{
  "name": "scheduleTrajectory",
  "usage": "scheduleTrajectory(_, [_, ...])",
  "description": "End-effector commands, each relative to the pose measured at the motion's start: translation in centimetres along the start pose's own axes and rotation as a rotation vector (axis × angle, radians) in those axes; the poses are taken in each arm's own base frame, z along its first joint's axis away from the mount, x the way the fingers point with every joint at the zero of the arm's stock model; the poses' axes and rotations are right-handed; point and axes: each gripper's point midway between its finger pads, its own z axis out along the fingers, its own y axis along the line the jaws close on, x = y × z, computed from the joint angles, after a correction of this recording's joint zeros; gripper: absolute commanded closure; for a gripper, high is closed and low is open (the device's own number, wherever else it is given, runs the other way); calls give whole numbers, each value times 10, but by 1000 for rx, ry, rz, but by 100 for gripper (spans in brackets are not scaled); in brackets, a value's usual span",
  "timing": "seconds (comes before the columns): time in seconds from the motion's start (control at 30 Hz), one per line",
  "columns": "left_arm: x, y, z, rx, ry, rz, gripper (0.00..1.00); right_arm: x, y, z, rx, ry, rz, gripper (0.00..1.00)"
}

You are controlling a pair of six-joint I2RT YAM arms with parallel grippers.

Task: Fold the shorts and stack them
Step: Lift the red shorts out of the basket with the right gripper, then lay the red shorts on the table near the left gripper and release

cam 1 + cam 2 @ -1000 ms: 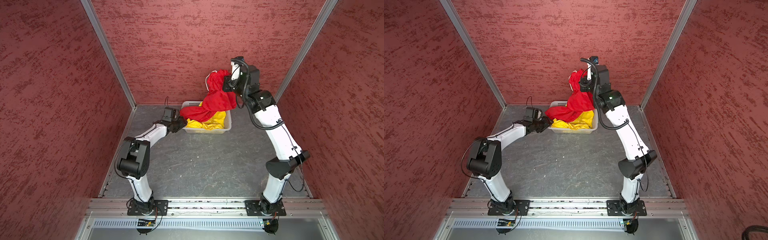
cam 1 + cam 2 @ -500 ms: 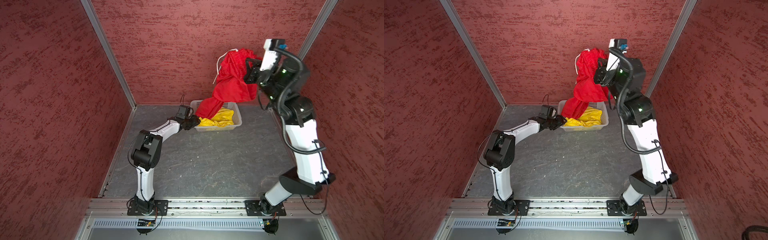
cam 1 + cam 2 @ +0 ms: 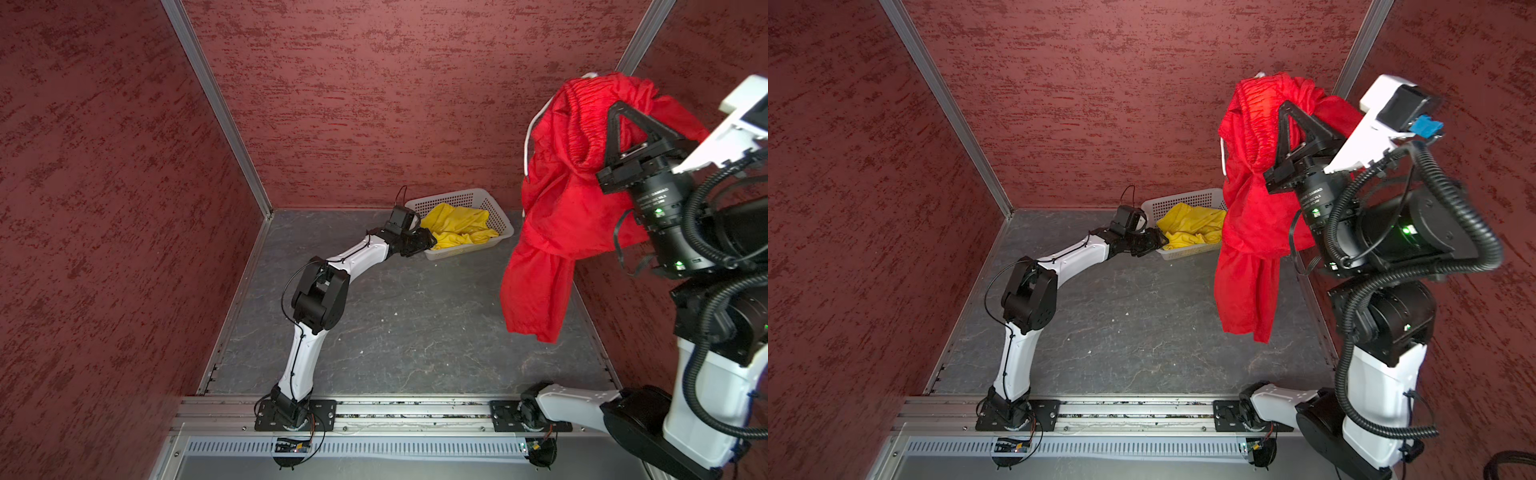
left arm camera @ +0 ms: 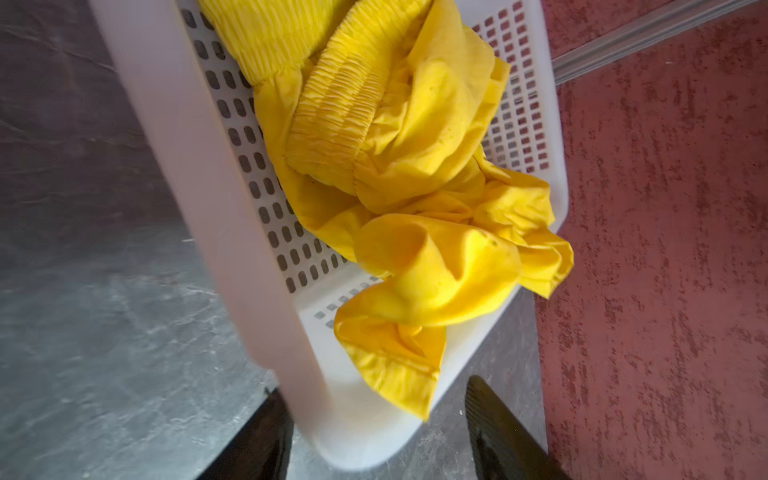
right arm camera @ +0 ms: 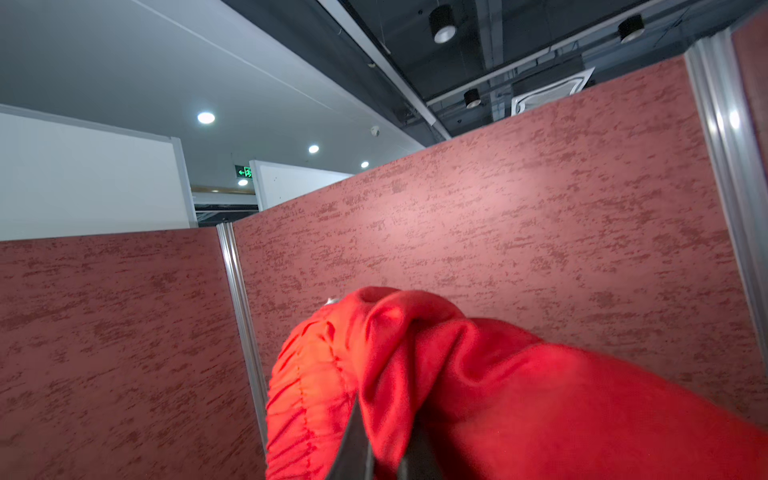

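I need to let go of the red shorts, now hanging free above the table, with my right gripper on the bare grey table (image 3: pixel 389 286) in front of my left gripper.
My right gripper (image 3: pixel 616 109) is raised high at the right, shut on the gathered waist of the red shorts (image 3: pixel 557 216); they hang free above the table and appear in both top views (image 3: pixel 1254 208). In the right wrist view the red fabric (image 5: pixel 457 395) bunches over the gripper (image 5: pixel 386 432). The yellow shorts (image 3: pixel 457 226) lie crumpled in the white perforated basket (image 3: pixel 500 216) at the back. My left gripper (image 3: pixel 424 243) stands open at the basket's near left corner. The left wrist view has that corner (image 4: pixel 249 249) between the fingers (image 4: pixel 498 428), with a yellow leg (image 4: pixel 399 166) spilling over it.
Red textured walls with aluminium corner posts (image 3: pixel 220 108) close in the grey table (image 3: pixel 407 332) on three sides. A metal rail (image 3: pixel 395 411) carrying both arm bases runs along the front. The right arm's elbow and cables (image 3: pixel 1391 249) bulk large at the right wall.
The right arm has swung up and to the right, lifting the red shorts clear of the basket. The basket has slid to the right, and the left gripper followed it and opened slightly.
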Motion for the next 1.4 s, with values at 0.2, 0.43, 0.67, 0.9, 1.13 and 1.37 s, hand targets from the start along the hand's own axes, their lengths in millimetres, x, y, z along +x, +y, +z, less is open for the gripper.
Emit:
scheduleTrajectory(0.2, [-52,-7,-164,-31,-288,4,28,150,-4,28,-55,345,131,100])
scheduleTrajectory(0.43, [-40,27,-270,-169,-479,38,19,259,15,37,-115,560,243,100])
scheduleTrajectory(0.67, [-11,62,-325,-288,-552,16,9,384,78,42,-203,797,285,100])
scheduleTrajectory(0.9, [11,89,-342,-345,-579,-36,1,480,145,48,-337,1006,351,48])
scheduleTrajectory(1.13, [17,108,-333,-379,-552,-59,1,467,104,43,-199,962,193,32])
scheduleTrajectory(1.37, [35,128,-298,-388,-398,-68,21,487,23,-6,27,1026,55,25])
